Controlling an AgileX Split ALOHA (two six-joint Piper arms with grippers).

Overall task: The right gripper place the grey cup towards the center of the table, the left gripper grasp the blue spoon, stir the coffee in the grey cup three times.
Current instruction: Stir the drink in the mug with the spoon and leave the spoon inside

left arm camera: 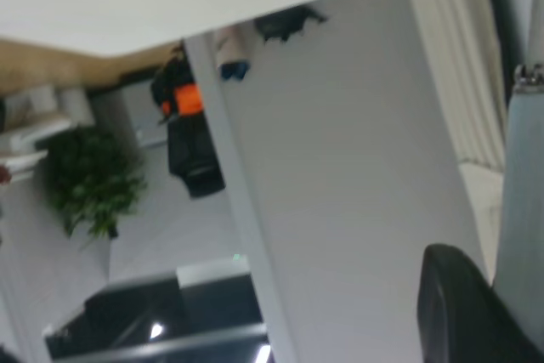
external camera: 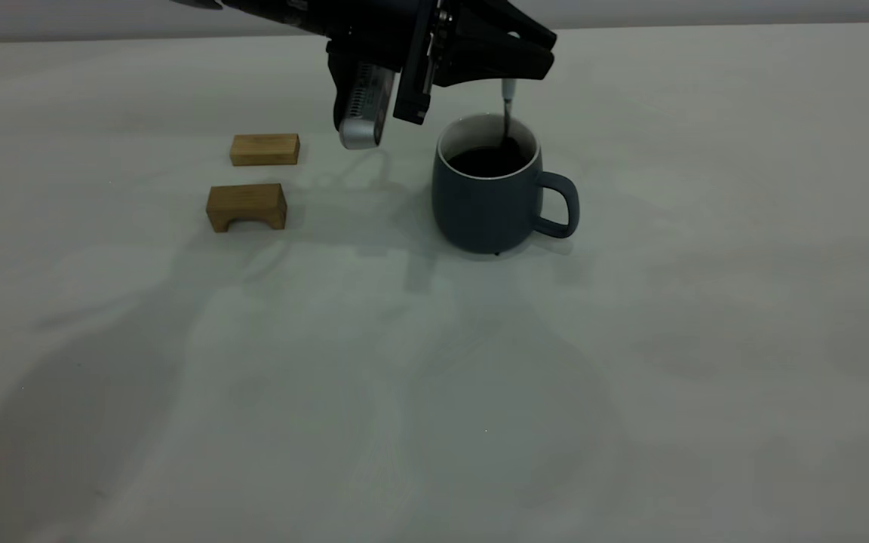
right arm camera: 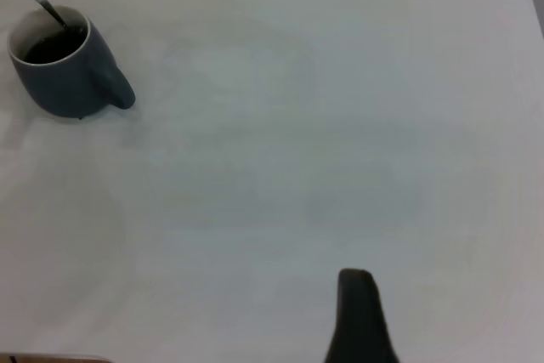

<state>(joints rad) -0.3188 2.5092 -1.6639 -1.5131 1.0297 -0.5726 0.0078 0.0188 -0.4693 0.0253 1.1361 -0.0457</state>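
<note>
Next, my left gripper lets go of the blue spoon in the coffee, leaning against the grey cup's rim (external camera: 531, 155) above its handle.
The grey cup (external camera: 487, 204) stands upright near the middle of the table (external camera: 434, 392), its handle pointing right. Dark coffee (external camera: 489, 160) fills it. My left gripper (external camera: 511, 77) hangs just above the cup's rim, shut on the blue spoon (external camera: 508, 105), whose metal neck dips into the coffee. In the left wrist view the pale handle (left arm camera: 520, 210) runs beside one dark finger (left arm camera: 459, 312). The right wrist view shows the cup (right arm camera: 64, 82) with the spoon (right arm camera: 49, 10) in it. One finger (right arm camera: 357, 316) of my right gripper hovers over bare table, open, holding nothing.
Two brown wooden blocks lie left of the cup: a flat one (external camera: 264, 149) farther back and an arch-shaped one (external camera: 247, 206) nearer. The left arm's wrist camera (external camera: 363, 113) hangs between the blocks and the cup.
</note>
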